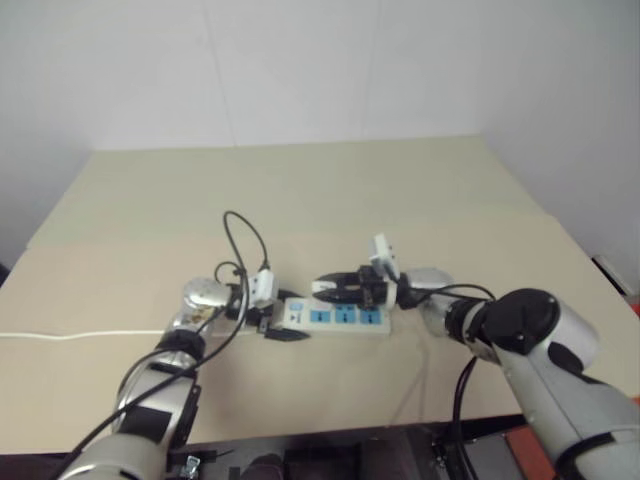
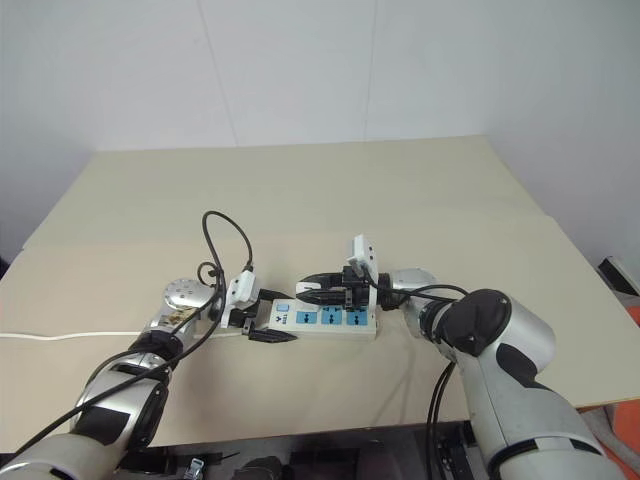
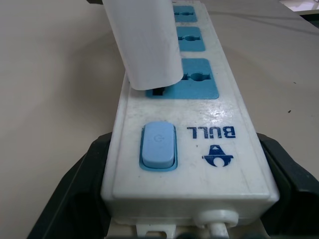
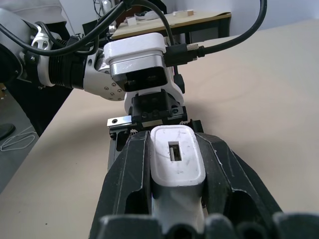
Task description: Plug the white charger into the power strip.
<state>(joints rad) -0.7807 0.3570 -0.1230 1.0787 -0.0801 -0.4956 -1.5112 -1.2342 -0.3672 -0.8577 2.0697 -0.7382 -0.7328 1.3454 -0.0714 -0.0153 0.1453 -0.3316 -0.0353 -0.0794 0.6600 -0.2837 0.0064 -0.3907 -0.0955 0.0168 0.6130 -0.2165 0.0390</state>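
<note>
My right gripper will set the white charger down and let go of it on the outward half of the socket panel (image 1: 321, 306) that is nearest the blue switch.
The power strip (image 1: 350, 318) lies flat on the tan table, a white bar with three blue socket panels and a blue switch (image 3: 158, 146) at its left end. My left gripper (image 1: 280, 318) is shut on that switch end, one black finger (image 3: 75, 194) on each side. My right gripper (image 4: 174, 144) is shut on the white charger (image 4: 177, 164) and comes in from the right, just above the strip. The white charger (image 3: 144, 45) stands tilted over the socket panel (image 3: 197, 79) nearest the switch. Its lower end meets that panel and its prongs are hidden.
The strip's thin white cord (image 1: 80, 335) runs left across the table to its edge. Black cables (image 1: 245, 240) loop up above my left wrist. The table's front edge (image 1: 350, 420) is close below the strip. Bare tabletop (image 1: 300, 190) stretches behind to the white wall.
</note>
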